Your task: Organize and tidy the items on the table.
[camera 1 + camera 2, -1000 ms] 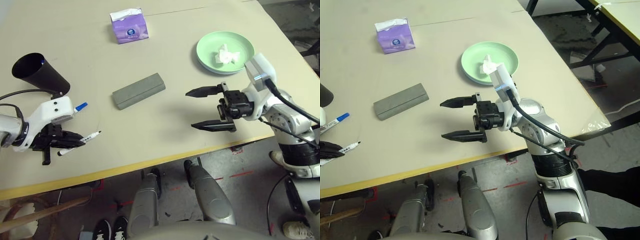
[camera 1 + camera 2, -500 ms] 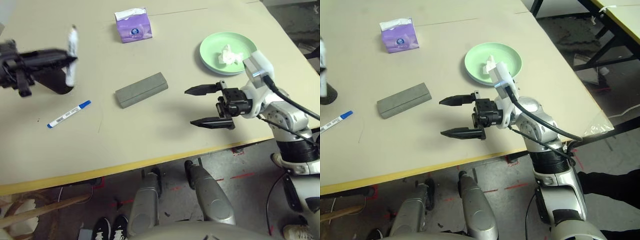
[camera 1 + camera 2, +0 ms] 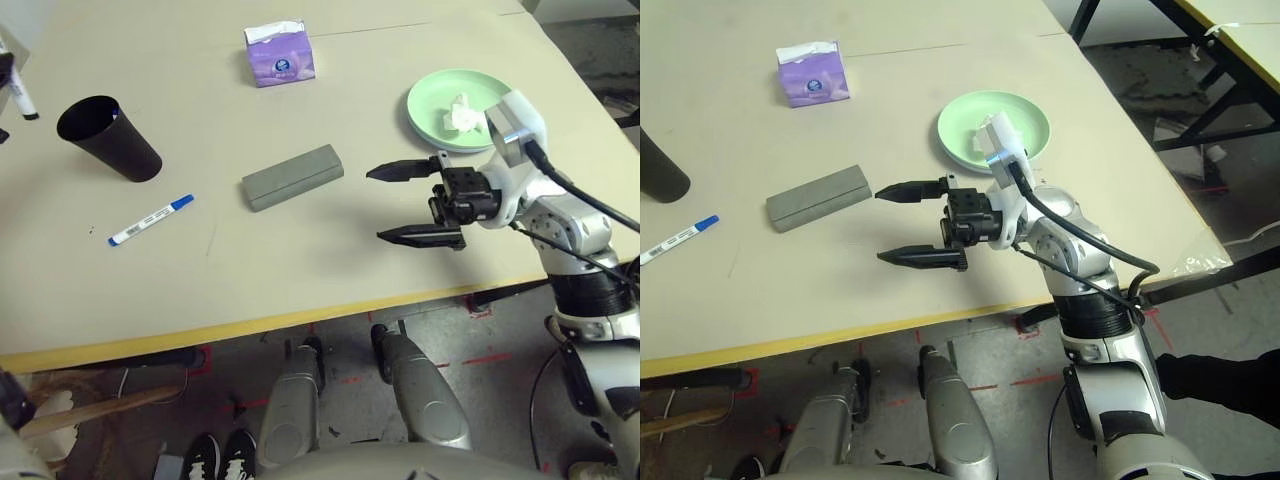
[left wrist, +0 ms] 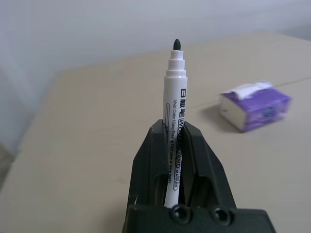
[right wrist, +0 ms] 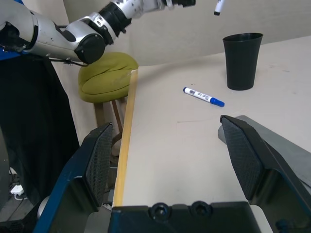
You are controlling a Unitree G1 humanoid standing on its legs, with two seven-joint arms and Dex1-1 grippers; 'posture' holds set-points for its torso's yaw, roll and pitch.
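Observation:
I will drop the white marker, now upright to the left of the black cup, with my left gripper inside the opening of the black cup [image 3: 91,118].
My left gripper [image 4: 174,127] is shut on a white marker [image 4: 175,92] with a black tip, held upright in the air; the marker [image 3: 22,100] shows at the table's far left, beyond a black cup [image 3: 108,135]. A blue-capped marker [image 3: 150,220] lies flat in front of the cup. The grey glasses case [image 3: 292,177] lies mid-table. My right gripper [image 3: 375,204] hovers open just right of the case with nothing between its fingers. Behind it a green plate [image 3: 440,88] holds a crumpled white tissue [image 3: 462,112].
A purple tissue pack [image 3: 280,55] stands at the back of the beige table [image 3: 300,260]. The yellow front edge [image 3: 250,325] runs below my right gripper. An olive stool [image 5: 104,75] stands off the table's front edge, toward the left.
My left gripper has lifted the black-tipped marker from the table's front left, up and back to the far left past the cup. The right gripper stays open in place. The camera has shifted.

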